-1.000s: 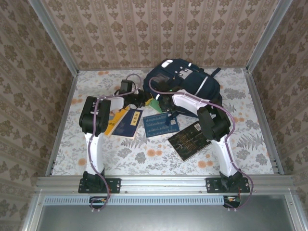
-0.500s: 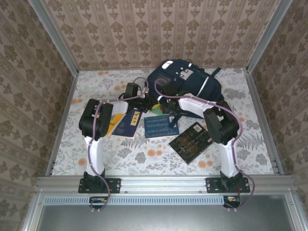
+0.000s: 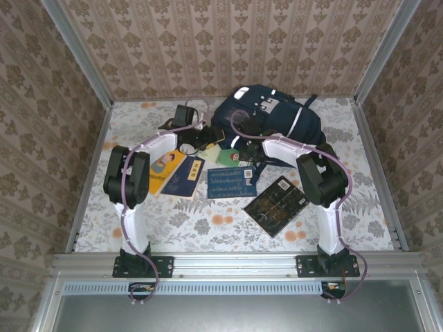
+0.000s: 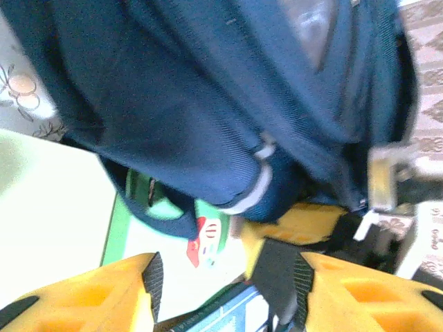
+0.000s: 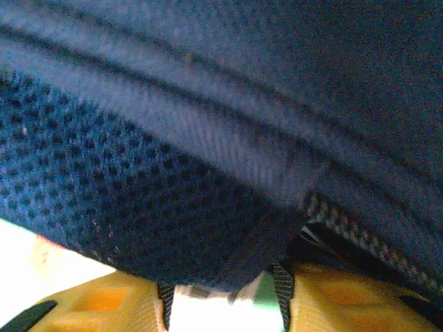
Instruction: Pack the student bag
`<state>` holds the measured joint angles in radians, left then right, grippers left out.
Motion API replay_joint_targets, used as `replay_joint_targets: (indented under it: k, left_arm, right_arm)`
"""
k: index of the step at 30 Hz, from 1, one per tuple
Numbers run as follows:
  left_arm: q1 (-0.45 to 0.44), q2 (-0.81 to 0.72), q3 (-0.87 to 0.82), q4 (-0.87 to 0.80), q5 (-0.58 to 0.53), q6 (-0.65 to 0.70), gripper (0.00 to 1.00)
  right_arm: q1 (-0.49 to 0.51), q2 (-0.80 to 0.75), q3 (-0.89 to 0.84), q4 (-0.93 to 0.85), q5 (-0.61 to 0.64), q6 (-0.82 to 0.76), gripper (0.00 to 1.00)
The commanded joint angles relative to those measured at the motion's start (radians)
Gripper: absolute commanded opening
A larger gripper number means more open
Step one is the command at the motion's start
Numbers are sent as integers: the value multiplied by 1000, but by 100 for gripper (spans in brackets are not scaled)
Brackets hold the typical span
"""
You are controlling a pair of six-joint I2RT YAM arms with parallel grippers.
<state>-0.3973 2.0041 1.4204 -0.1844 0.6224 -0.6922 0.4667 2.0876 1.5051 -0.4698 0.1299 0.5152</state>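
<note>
My left gripper needs to first lift the green-and-white book clear, as it runs beneath the bag's hem, and my right gripper needs to take the book's other end (image 3: 244, 157).
The student bag (image 3: 273, 117), navy with white patches, lies at the back of the table. My left gripper (image 3: 202, 143) stands at its left front edge, open (image 4: 225, 270), with nothing between its fingers. Under them lies a green-and-white book (image 4: 173, 256) that runs beneath the bag's hem (image 4: 208, 138). The same book (image 3: 225, 156) pokes out below the bag in the top view. My right gripper (image 3: 239, 142) is at the bag's front edge. It is part open at the bag's thick mesh padding (image 5: 138, 200), which does not fill the gap between the pads.
In front of the bag lie a yellow book (image 3: 166, 168), a dark blue book (image 3: 188, 178), a blue patterned book (image 3: 232, 182) and a black book (image 3: 277, 205). The two grippers are close together; a right finger (image 4: 297, 225) shows just beyond my left fingertips. Walls enclose the table.
My left jaws have opened, and that arm's elbow has swung left. The right gripper has moved right, along with the bag's edge. More of the green-and-white book shows now.
</note>
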Motion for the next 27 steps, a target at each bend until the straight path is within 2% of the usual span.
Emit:
replay_joint_targets:
  k: [1, 8, 11, 15, 21, 27]
  left_arm:
    - [-21, 76, 47, -135, -65, 76, 57]
    - [-29, 142, 116, -193, -109, 105, 61]
    - [-33, 161, 140, -214, -98, 113, 63]
    - [-45, 176, 147, -226, -73, 125, 65]
    - [-52, 194, 140, -218, -25, 123, 66]
    - [-52, 199, 116, -191, 14, 101, 66]
  right_arm:
    - [-85, 68, 64, -41, 79, -37, 49]
    - [-103, 82, 165, -91, -13, -55, 57]
    - [-81, 28, 115, -114, -67, -33, 64]
    - [-74, -67, -47, -74, -103, 28, 74]
    - [-87, -72, -156, 18, -244, 86, 74]
    - [-95, -61, -167, 124, -360, 179, 66]
